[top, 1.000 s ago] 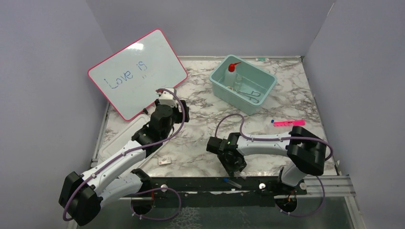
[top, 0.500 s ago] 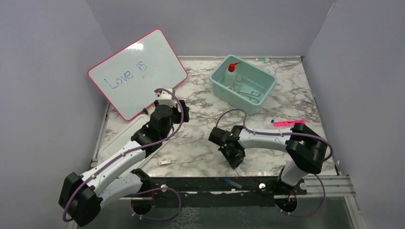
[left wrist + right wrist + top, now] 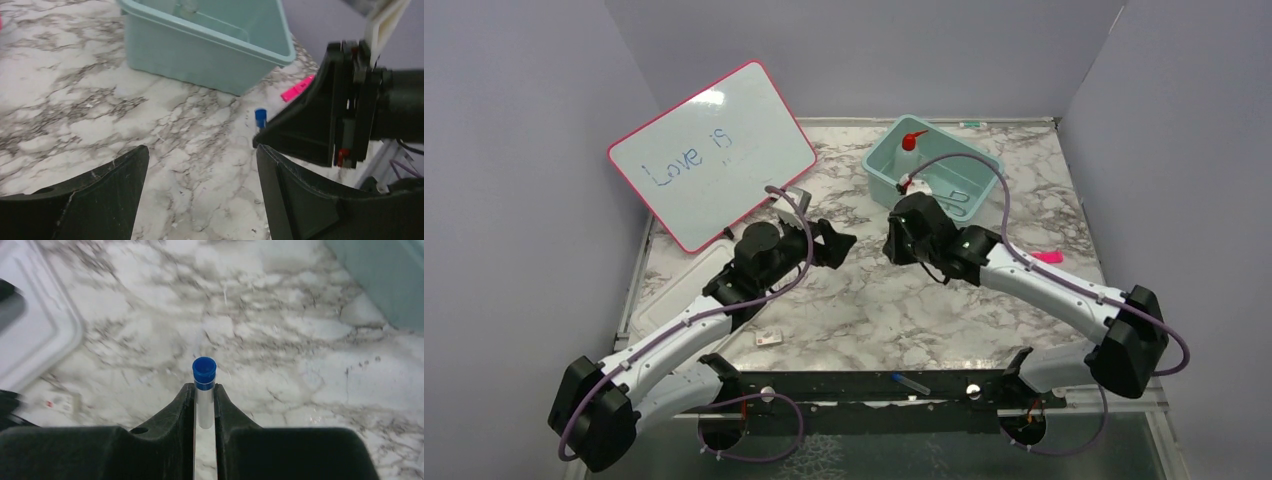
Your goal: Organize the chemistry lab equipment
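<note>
My right gripper is holding the clear tube crosswise in its fingers, so my left gripper should take the tube's body to let my right gripper grip it by the blue cap (image 3: pixel 204 371).
My right gripper (image 3: pixel 900 236) is shut on a clear tube with a blue cap (image 3: pixel 204 371), held above the marble table just in front of the teal bin (image 3: pixel 980 152). The cap also shows in the left wrist view (image 3: pixel 260 118). My left gripper (image 3: pixel 840 245) is open and empty, facing the right gripper across a short gap. In the bin stand a clear squeeze bottle with a red nozzle cap (image 3: pixel 909 149) and metal forceps (image 3: pixel 957 199). A clear tube rack with a pink side (image 3: pixel 1046 257) stands on the table at the right. No brush shows.
The pink-framed whiteboard (image 3: pixel 709 155) leans at the back left. A white tray (image 3: pixel 676 282) lies under the left arm. A small white piece (image 3: pixel 769 338) lies near the front. Another clear tube (image 3: pixel 911 383) rests on the black front rail.
My right arm has swung from the table's front edge up to the middle, close to the bin, tube in its jaws. My left gripper has turned right toward it.
</note>
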Action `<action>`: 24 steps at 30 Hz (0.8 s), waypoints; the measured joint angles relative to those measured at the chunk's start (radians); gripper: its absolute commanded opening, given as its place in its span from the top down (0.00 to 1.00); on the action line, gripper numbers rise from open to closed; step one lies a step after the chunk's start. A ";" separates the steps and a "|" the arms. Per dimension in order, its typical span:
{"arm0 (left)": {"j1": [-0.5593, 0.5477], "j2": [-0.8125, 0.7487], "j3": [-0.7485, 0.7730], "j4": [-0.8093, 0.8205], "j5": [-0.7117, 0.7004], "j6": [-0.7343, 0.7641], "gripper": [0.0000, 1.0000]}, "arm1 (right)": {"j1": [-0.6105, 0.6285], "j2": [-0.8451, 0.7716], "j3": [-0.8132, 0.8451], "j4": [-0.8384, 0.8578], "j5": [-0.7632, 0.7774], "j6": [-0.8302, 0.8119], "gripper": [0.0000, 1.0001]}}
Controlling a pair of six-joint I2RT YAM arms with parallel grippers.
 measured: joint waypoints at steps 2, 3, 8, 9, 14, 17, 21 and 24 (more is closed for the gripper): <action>0.000 0.020 0.001 0.046 0.076 -0.005 0.21 | -0.009 -0.031 0.019 0.072 0.018 0.014 0.84; 0.000 0.036 0.005 0.061 0.107 -0.008 0.22 | -0.010 -0.042 0.025 0.108 0.022 0.021 0.84; 0.000 0.130 0.057 0.105 0.247 -0.029 0.35 | -0.010 -0.091 0.033 0.245 0.015 0.076 0.84; 0.000 0.142 0.066 0.113 0.266 -0.032 0.38 | -0.010 -0.098 0.033 0.263 0.011 0.091 0.84; 0.000 0.178 0.096 0.153 0.342 -0.043 0.52 | -0.010 -0.131 0.033 0.305 -0.023 0.140 0.83; 0.000 0.187 0.097 0.166 0.362 -0.042 0.67 | -0.010 -0.137 0.033 0.307 -0.045 0.154 0.83; 0.000 0.199 0.097 0.179 0.387 -0.019 0.87 | -0.010 -0.137 0.033 0.305 -0.074 0.166 0.81; 0.000 0.204 0.099 0.181 0.412 0.027 0.97 | -0.011 -0.137 0.035 0.292 -0.091 0.173 0.76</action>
